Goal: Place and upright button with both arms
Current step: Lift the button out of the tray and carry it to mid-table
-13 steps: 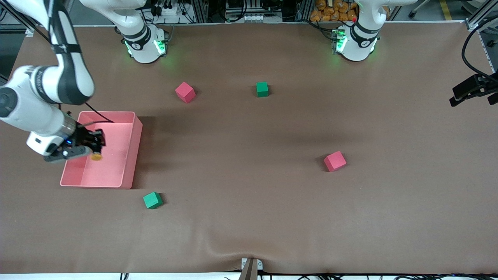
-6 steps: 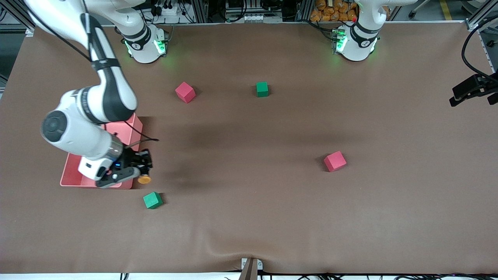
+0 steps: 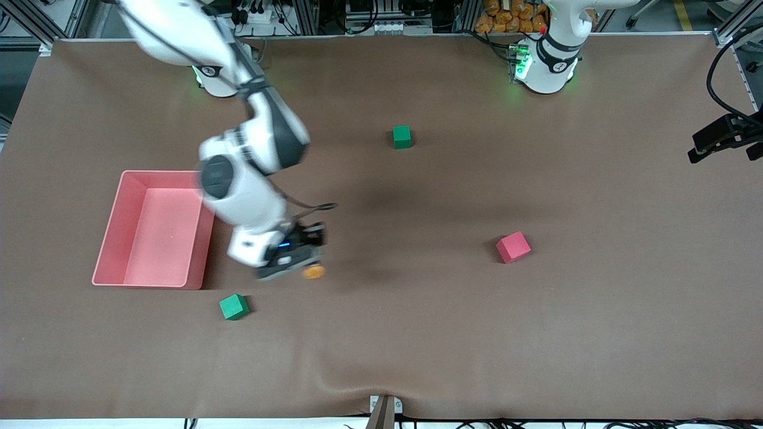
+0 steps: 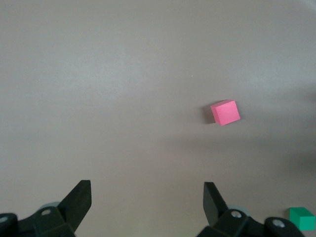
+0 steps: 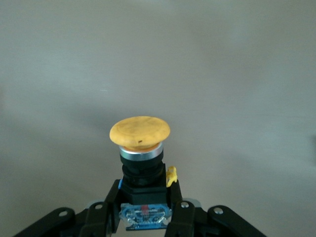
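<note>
Next, my right gripper lets go of the button on bare brown table [image 3: 397,254] between the pink bin and the pink cube.
The button [image 3: 313,272] has a round orange cap on a black body. My right gripper [image 3: 306,262] is shut on that body, over bare brown table between the pink bin [image 3: 201,256] and the table's middle. In the right wrist view the button [image 5: 140,132] sticks out past the fingers [image 5: 109,200], cap pointing away from the gripper [image 5: 145,195]. My left gripper [image 4: 147,196] is open and holds nothing, high over the table. It shows at the right edge of the front view.
A green cube [image 3: 233,306] lies near the bin's front corner. Another green cube [image 3: 402,136] and a pink cube [image 3: 513,246] sit toward the left arm's end. The left wrist view shows a pink cube [image 4: 225,112] and a green cube [image 4: 301,217]. My left gripper overhangs the table's right edge.
My right arm has carried the button out of the pink bin and toward the middle of the table. It now hides the pink cube near its base. The cubes and bin have not moved.
</note>
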Controlling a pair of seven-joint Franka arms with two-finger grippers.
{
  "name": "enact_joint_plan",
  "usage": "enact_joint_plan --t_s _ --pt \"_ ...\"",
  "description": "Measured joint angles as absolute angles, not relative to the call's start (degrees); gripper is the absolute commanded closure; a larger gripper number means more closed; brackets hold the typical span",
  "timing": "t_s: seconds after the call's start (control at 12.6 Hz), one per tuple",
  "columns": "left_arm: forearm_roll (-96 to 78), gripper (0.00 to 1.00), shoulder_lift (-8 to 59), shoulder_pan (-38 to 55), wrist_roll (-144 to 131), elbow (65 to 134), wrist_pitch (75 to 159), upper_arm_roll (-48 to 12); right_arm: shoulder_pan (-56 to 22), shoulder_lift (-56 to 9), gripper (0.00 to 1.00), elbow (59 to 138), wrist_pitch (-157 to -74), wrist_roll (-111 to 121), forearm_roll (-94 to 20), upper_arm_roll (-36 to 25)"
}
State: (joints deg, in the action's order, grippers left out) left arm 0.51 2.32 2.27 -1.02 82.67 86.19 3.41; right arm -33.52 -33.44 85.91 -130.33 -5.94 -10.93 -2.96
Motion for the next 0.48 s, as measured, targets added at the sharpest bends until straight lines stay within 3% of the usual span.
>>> enact_joint_plan --t_s 0.48 --pt "0.51 0.00 2.38 2.27 -1.00 82.72 86.15 3.41 -39.95 -49.00 1.00 74.39 -137.80 -24.61 -8.04 -3.19"
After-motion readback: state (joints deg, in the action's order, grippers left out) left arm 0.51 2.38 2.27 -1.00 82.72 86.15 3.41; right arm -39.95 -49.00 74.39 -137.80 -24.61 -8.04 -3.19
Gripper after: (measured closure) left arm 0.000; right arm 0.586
